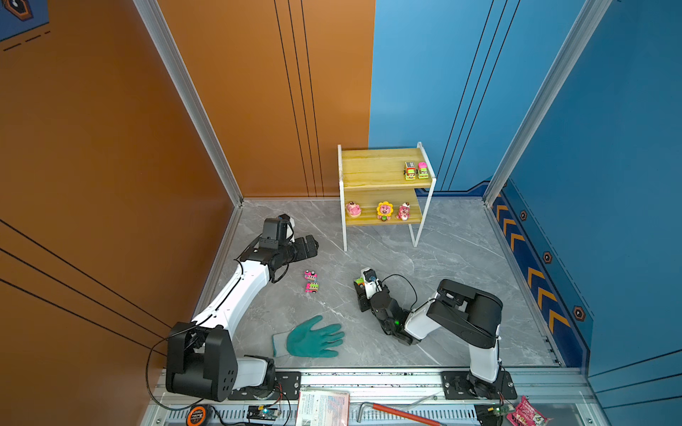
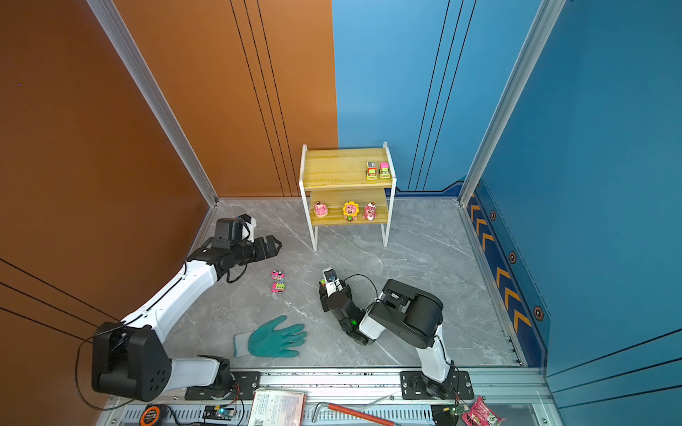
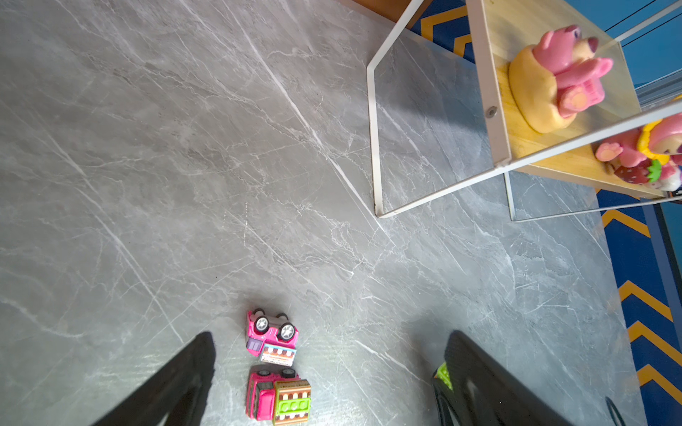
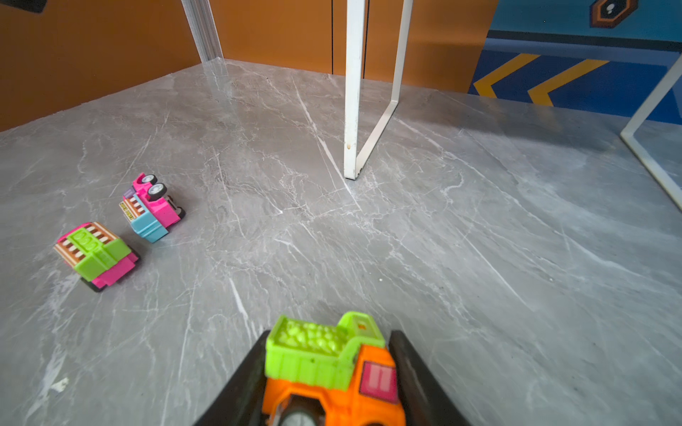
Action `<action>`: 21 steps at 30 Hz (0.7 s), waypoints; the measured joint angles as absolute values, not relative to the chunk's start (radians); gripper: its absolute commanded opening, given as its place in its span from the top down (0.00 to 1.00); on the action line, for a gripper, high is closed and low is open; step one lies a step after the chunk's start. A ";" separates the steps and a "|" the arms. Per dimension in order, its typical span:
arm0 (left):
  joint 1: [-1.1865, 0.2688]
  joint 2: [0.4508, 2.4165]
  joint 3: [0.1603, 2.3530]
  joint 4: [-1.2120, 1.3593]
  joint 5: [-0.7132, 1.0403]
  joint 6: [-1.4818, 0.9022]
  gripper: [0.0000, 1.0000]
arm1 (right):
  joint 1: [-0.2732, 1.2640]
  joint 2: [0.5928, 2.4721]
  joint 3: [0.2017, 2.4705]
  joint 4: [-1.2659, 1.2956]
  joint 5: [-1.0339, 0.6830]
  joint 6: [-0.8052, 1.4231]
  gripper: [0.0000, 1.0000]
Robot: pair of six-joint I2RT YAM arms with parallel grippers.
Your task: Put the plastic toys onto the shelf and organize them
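Observation:
I have the orange and green truck by nose and tail in my right gripper, so next I put it down, turn it lengthwise and take its long sides (image 4: pixel 339 399).
The shelf (image 1: pixel 372 169) (image 2: pixel 336 169) stands at the back of the table. Two cars (image 1: pixel 416 170) sit on its top board at the right end, and three pink bears (image 1: pixel 384 211) stand in a row on the lower board. Two pink cars (image 1: pixel 311 281) (image 3: pixel 272 337) (image 4: pixel 151 208) lie close together on the table, the far one on its side. My left gripper (image 1: pixel 312 245) (image 3: pixel 331 335) hangs open above them, holding nothing. My right gripper (image 1: pixel 360 286) (image 4: pixel 330 333) is shut on an orange and green truck (image 4: pixel 328 369), low over the table's middle.
A teal glove (image 1: pixel 313 337) lies flat near the front edge between the arms. The shelf's white legs (image 4: pixel 350 92) stand ahead of the right gripper. A tape measure (image 1: pixel 195 415), a booklet (image 1: pixel 324 407) and a red-handled key (image 1: pixel 398 413) lie on the front rail.

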State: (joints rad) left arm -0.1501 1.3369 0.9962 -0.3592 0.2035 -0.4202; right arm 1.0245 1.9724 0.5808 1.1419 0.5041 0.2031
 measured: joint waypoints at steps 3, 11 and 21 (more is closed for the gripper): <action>-0.151 1.336 0.996 -0.359 0.204 -0.420 0.02 | 1.040 1.992 0.551 1.184 0.522 0.203 0.50; -0.152 1.333 0.996 -0.358 0.204 -0.420 0.02 | 1.068 1.996 0.510 1.206 0.543 0.204 0.50; -0.160 1.318 0.996 -0.356 0.202 -0.420 0.02 | 1.085 1.996 0.437 1.221 0.547 0.223 0.41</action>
State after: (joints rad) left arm -0.1596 1.3182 0.9962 -0.3561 0.2024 -0.4198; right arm 1.0855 1.9957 0.4370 1.2209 0.5472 0.2230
